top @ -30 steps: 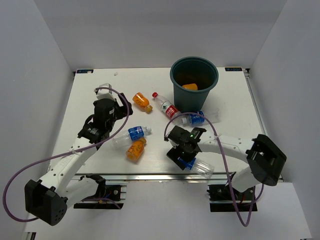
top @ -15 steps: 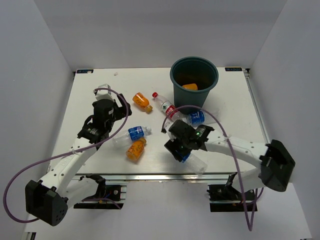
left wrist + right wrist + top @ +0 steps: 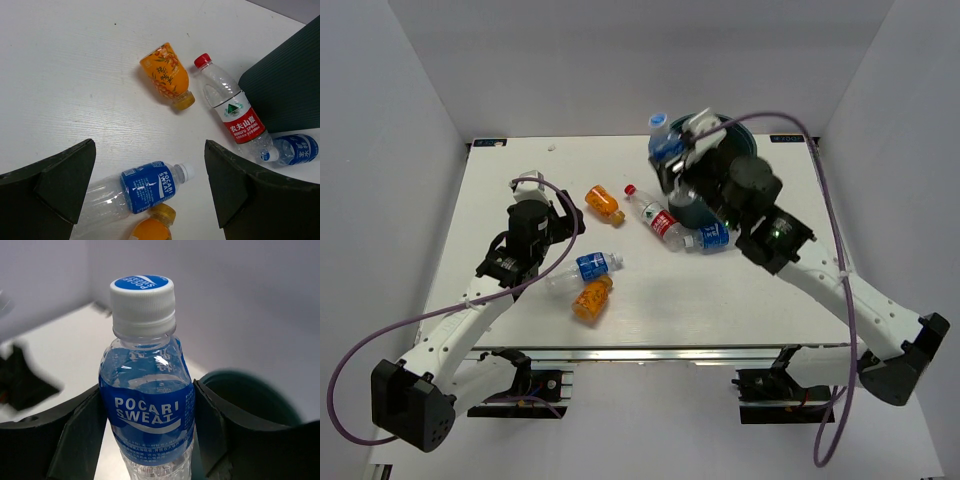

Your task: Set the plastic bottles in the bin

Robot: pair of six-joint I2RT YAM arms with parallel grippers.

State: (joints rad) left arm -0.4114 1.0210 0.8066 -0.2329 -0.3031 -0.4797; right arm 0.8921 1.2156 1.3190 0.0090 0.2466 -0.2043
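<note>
The body of the orange bottle point(image 3: 587, 303) lying beside the blue-label bottle, nearest the table's front edge, will be gripped by my left gripper.
My right gripper point(image 3: 669, 155) is shut on a clear blue-label bottle point(image 3: 663, 140) and holds it upright, high at the left rim of the teal bin point(image 3: 748, 133). In the right wrist view the bottle point(image 3: 146, 390) sits between the fingers, with the bin point(image 3: 250, 395) behind and to the right. My left gripper point(image 3: 567, 216) is open and hovers over a blue-label bottle point(image 3: 149, 186) lying beside an orange bottle point(image 3: 151, 228). Another orange bottle point(image 3: 605, 203), a red-label bottle point(image 3: 656, 216) and a blue-label bottle point(image 3: 710, 238) lie near the bin.
The right arm crosses in front of the bin and hides most of it. White walls stand close around the table on three sides. The bin wall point(image 3: 290, 75) shows at the right of the left wrist view.
My right gripper has lifted the blue-label bottle from near the table's front edge up and back to the bin's left rim. The left arm has not moved.
</note>
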